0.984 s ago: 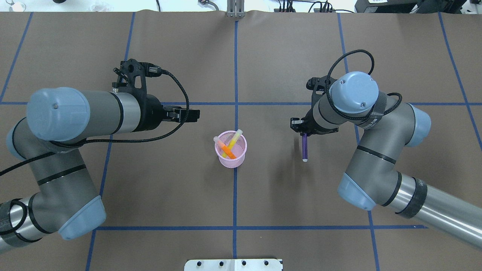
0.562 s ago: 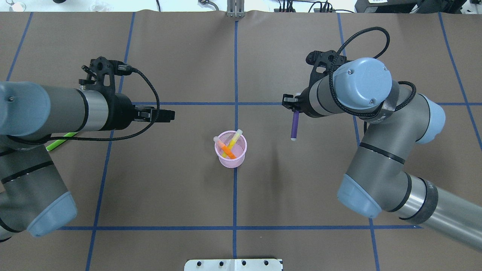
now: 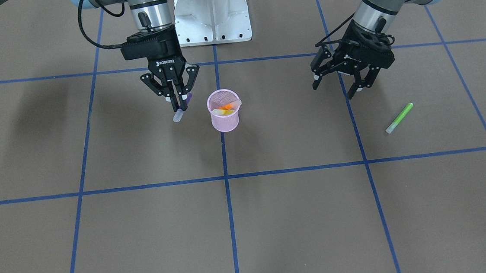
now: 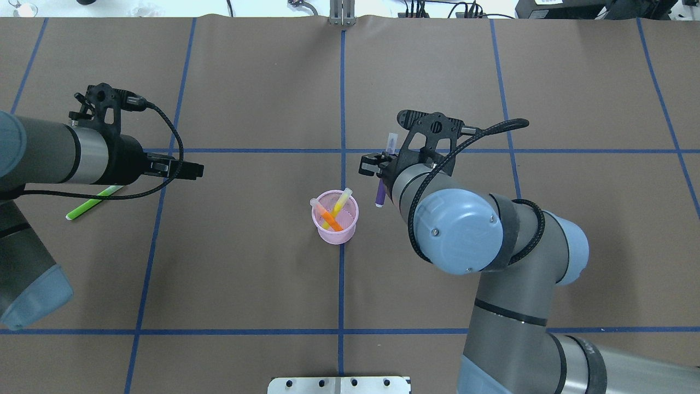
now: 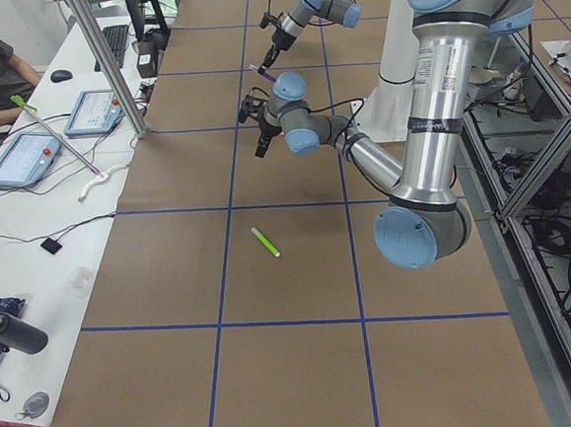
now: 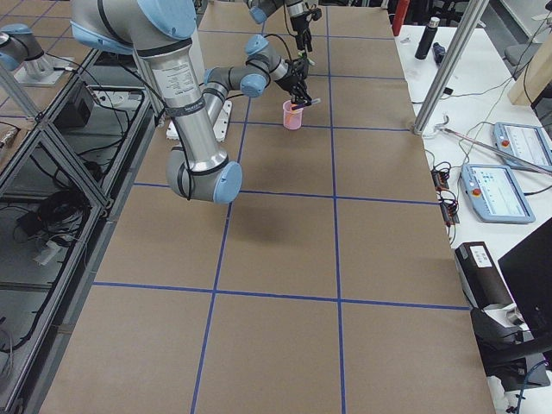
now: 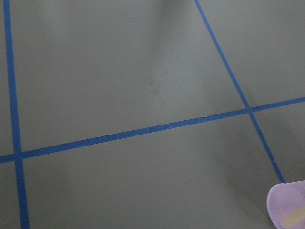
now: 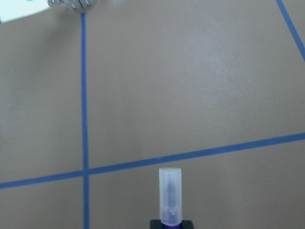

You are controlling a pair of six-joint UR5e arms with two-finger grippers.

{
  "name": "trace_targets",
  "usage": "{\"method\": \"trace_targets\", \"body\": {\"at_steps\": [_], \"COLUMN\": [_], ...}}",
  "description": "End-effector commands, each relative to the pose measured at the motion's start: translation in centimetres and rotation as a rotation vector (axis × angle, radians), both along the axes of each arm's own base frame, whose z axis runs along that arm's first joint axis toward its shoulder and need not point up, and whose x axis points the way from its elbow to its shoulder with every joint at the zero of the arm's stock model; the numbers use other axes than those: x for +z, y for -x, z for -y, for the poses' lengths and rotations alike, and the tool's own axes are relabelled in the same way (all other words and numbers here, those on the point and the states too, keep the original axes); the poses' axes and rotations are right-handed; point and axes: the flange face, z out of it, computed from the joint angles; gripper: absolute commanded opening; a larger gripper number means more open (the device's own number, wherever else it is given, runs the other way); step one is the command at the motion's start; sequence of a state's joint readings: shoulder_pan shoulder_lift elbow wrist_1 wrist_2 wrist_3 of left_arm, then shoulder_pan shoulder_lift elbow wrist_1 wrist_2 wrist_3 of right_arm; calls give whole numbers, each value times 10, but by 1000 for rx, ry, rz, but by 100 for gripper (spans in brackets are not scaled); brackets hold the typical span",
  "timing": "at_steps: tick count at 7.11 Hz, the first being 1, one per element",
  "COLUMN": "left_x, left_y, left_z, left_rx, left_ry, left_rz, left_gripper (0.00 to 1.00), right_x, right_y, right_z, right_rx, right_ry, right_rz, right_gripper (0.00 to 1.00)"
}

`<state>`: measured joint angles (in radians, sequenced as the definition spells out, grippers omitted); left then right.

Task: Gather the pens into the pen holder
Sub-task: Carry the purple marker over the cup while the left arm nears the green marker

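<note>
Next, the robot's left gripper needs to move to the green pen lying on the table and close on its body's middle [image 3: 399,119], just behind the pale end.
The pink mesh pen holder [image 4: 334,225] [image 3: 224,121] [image 6: 293,116] stands at the table's middle with an orange pen [image 4: 330,219] and a yellow one inside. My right gripper [image 4: 379,171] [image 3: 178,101] is shut on the purple pen [image 4: 380,192] [image 3: 187,98] [image 8: 170,195], held tilted above the table just beside the holder, pale cap end highest. The green pen [image 4: 93,202] [image 3: 399,118] [image 5: 265,242] lies flat on the table. My left gripper [image 4: 194,171] [image 3: 339,87] is open and empty, above the table between the green pen and the holder. The holder's rim shows in the left wrist view [image 7: 288,210].
Blue tape lines grid the brown table. The white robot base plate [image 3: 211,13] [image 4: 339,384] sits at the robot's edge. Operator desks with tablets [image 5: 24,160] [image 6: 500,181] and metal posts [image 5: 105,59] [image 6: 448,69] line the far side.
My right arm has carried the purple pen leftward, from well right of the holder to just beside it. My left arm has drawn back to the left, uncovering the green pen.
</note>
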<state>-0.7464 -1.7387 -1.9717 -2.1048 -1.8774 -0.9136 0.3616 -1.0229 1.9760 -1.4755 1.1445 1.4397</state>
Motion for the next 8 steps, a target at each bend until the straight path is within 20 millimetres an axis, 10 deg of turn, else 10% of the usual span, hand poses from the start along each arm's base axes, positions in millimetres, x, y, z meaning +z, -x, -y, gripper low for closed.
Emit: {"method": "trace_targets", "body": {"at_steps": [1, 4, 8], "left_x": [27, 56, 84], "left_y": [10, 12, 12], "left_z": [22, 36, 40], "left_rx": [4, 19, 18], "left_ry": [-12, -29, -1], "left_rz": [67, 135, 177], "left_gripper": [98, 98, 98], "right_x": [-23, -28, -12], "right_y": [20, 68, 83], "right_z": [-22, -11, -31], "right_rx": [60, 74, 34], "right_ry": [-72, -75, -71], "right_rz": [7, -40, -64], "right_gripper": [0, 0, 0]}}
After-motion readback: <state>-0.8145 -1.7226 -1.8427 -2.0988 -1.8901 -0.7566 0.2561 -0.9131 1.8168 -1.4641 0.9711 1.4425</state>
